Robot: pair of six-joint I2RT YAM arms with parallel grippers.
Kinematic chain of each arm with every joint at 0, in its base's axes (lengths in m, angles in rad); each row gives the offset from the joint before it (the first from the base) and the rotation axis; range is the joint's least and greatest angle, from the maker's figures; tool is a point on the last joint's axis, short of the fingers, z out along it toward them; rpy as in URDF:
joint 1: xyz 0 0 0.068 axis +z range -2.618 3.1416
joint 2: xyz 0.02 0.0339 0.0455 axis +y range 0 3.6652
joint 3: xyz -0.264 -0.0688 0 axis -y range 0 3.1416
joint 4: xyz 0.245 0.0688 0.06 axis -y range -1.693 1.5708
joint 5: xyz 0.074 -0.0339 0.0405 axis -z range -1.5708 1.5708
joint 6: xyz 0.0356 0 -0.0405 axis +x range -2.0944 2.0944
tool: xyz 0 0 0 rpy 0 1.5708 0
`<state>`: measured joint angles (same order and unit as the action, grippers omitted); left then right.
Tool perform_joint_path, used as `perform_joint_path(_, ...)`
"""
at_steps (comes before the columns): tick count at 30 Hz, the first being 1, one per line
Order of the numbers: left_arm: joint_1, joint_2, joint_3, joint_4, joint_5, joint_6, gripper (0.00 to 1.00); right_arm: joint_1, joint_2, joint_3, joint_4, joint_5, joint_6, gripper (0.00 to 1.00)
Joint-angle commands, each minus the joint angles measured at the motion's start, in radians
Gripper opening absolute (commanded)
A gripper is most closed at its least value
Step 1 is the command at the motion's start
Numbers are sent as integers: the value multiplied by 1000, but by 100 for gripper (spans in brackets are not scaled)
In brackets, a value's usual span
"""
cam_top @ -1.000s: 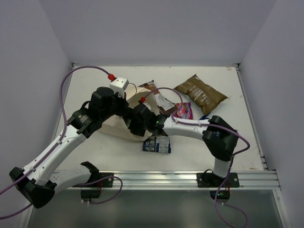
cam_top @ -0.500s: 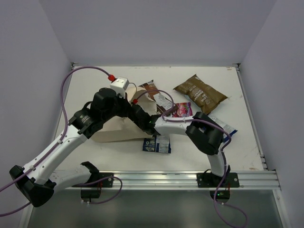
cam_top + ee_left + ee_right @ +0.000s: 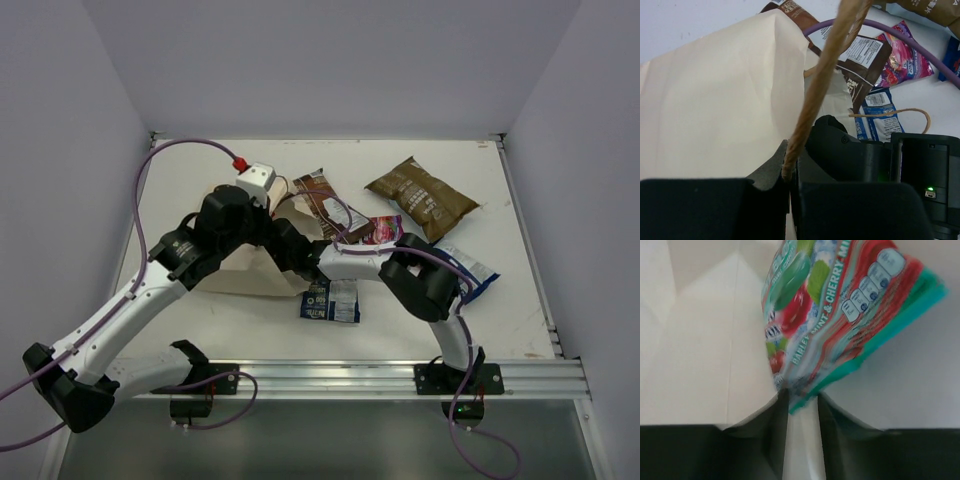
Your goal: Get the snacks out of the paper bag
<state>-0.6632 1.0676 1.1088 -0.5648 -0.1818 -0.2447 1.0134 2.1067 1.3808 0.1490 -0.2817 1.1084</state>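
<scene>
The robot's left gripper will release the cream paper bag upright on the white table [image 3: 241, 256] next to the nearest brown packet. The bag now lies on its side.
The cream paper bag [image 3: 238, 274] lies on its side left of centre, mouth facing right. My left gripper [image 3: 791, 175] is shut on one of its string handles [image 3: 826, 65], holding the mouth up. The right arm reaches into the mouth, and its gripper [image 3: 801, 397] is inside the bag, hidden in the top view. Its jaws are closed on the corner of a teal snack packet [image 3: 840, 305] printed with red and green. Outside the bag lie two brown packets [image 3: 420, 197] [image 3: 325, 195], a magenta one [image 3: 383, 231] and two blue-and-white ones [image 3: 330, 302] [image 3: 465, 268].
The bag's second string handle [image 3: 890, 114] loops loose over the blue-and-white packet [image 3: 877, 120]. A purple cable [image 3: 900, 37] crosses above the packets. White walls close in the table [image 3: 200, 170] on the left, back and right. A metal rail [image 3: 350, 375] runs along the near edge.
The right arm has folded leftward and pushed its gripper deeper into the bag, and its jaws have closed from wide open onto the teal packet. The left gripper has kept hold of the handle.
</scene>
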Motion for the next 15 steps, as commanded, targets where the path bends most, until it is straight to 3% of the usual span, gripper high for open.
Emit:
perform_joint_path(1, -56, -34, 11, 112, 154, -4, 0, 7, 3, 43, 26, -53, -36, 17)
perform_joint_path(4, -56, -54, -3, 79, 82, 15, 0, 1, -36, 20, 26, -36, -62, 0)
perform_joint_path(15, -55, -52, -43, -10, -160, 48, 0, -13, -258, -109, -28, 64, -120, 0)
